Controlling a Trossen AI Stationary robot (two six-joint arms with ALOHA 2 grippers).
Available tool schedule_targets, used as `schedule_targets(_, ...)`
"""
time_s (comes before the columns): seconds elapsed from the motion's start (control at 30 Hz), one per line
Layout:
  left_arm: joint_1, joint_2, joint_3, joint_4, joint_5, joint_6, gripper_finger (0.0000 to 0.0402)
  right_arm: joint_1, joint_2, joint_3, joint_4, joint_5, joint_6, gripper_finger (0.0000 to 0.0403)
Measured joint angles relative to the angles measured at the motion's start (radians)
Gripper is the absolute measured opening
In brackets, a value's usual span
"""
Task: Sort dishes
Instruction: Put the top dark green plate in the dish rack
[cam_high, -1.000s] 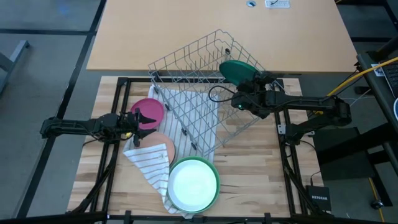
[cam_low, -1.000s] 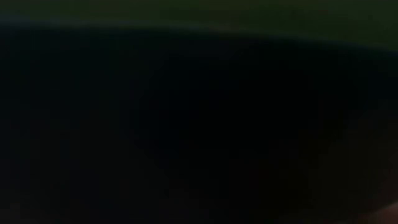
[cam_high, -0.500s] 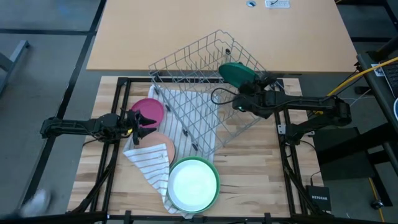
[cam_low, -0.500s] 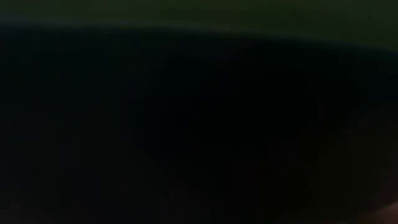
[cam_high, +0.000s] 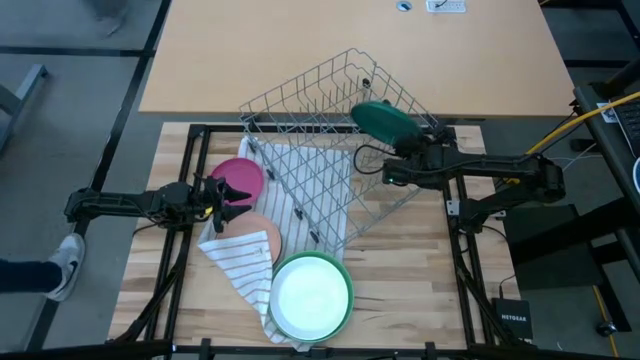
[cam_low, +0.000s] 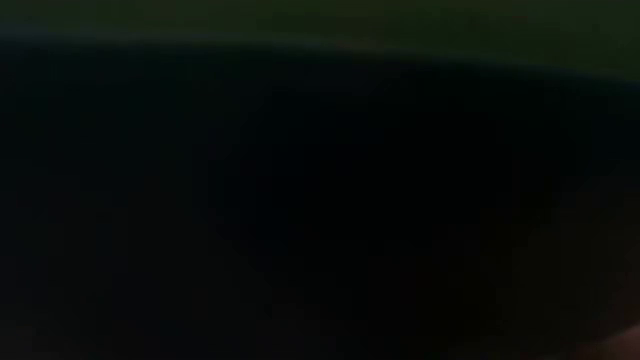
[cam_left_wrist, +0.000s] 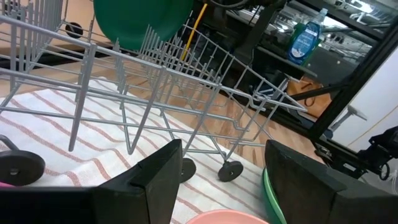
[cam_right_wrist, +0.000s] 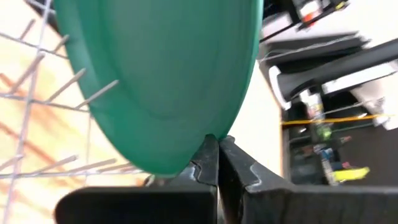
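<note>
My right gripper has the dark green plate, now on edge among the rack's tines. It will let go of the plate on edge among the wires near the wire rack's closest corner (cam_high: 383, 132).
A dark green plate (cam_high: 383, 119) stands on edge among the tines of the tilted wire rack (cam_high: 310, 130); it also shows in the right wrist view (cam_right_wrist: 161, 81). My right gripper (cam_high: 404, 147) is shut on its rim. My left gripper (cam_high: 238, 195) is open and empty, low over the table's left side between a magenta plate (cam_high: 240, 176) and a peach-pink plate (cam_high: 262, 236). A light green bowl with a white inside (cam_high: 311, 296) lies on the striped cloth (cam_high: 240, 262) near the front edge. The low view is dark. My right gripper pinches the dark green plate's rim (cam_right_wrist: 210, 133) between its two fingertips, at the edge facing the table's right side. The fingers come about level from the right. The plate stands tilted on edge, its far part among the rack's tines (cam_right_wrist: 93, 93).
The wire rack lies askew across the table's far middle, partly on the striped cloth (cam_left_wrist: 74, 118). A bare wooden tabletop (cam_high: 300, 50) lies beyond it. A person's shoe (cam_high: 62, 266) shows on the floor at the left. Bare wood (cam_high: 420, 280) lies at the front right.
My right gripper has drawn a little toward the table's right edge, still shut on the dark green plate, which has shifted slightly with it in the rack. A person's foot has come into view on the floor at the left.
</note>
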Motion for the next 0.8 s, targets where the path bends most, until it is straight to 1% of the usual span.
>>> schedule_targets(0.27,0.0,0.0,0.0,-0.003,0.0,0.023,0.0219,-0.001,0.0,0.0,0.0,-0.135,0.108,0.0001)
schedule_targets(0.5,0.0,0.0,0.0,-0.003,0.0,0.057,0.0219,-0.001,0.0,0.0,-0.01,-0.21,0.236,0.0001)
schedule_targets(0.8,0.0,0.0,0.0,-0.003,0.0,0.058,0.0219,-0.001,0.0,0.0,-0.017,-0.306,0.411,0.0001)
